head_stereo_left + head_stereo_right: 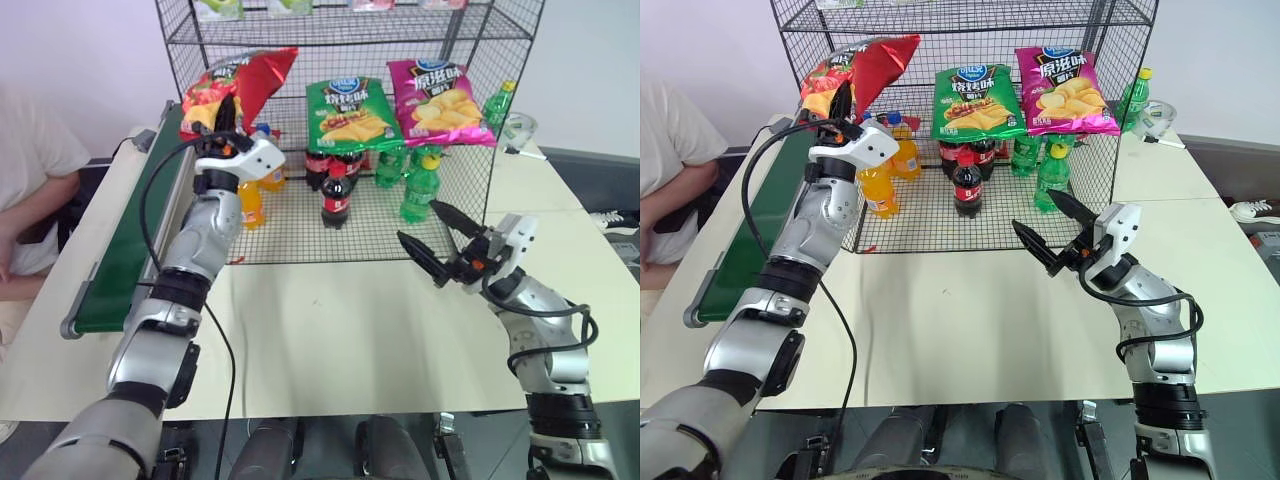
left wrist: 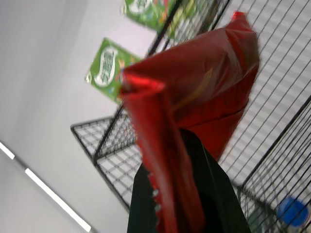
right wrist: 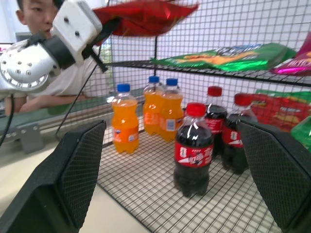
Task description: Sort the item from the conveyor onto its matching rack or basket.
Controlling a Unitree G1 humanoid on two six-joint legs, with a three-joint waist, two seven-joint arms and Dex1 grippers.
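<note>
My left gripper will let go of the red crisp bag. It will then rest beside the green crisp bag, on the rack's conveyor side (image 1: 250, 112).
My left gripper (image 1: 228, 110) is shut on the lower edge of the glossy red crisp bag (image 1: 243, 82), which hangs tilted at the front left corner of the black wire rack (image 1: 300, 240), at the height of its crisp-bag tier. In the left wrist view the bag (image 2: 194, 97) rises between the black fingers (image 2: 218, 194). The dark green conveyor (image 1: 130, 250) runs along the table's left side, below and behind that arm. My right gripper (image 1: 417, 220) stands open over the table in front of the rack's right half, holding nothing.
A green crisp bag (image 1: 348, 110) and a pink crisp bag (image 1: 437, 100) lie on the same tier. Orange bottles (image 1: 252, 200), cola bottles (image 1: 336, 195) and green bottles (image 1: 420, 185) stand on the bottom tier. A person (image 1: 30, 180) sits beyond the conveyor at the left.
</note>
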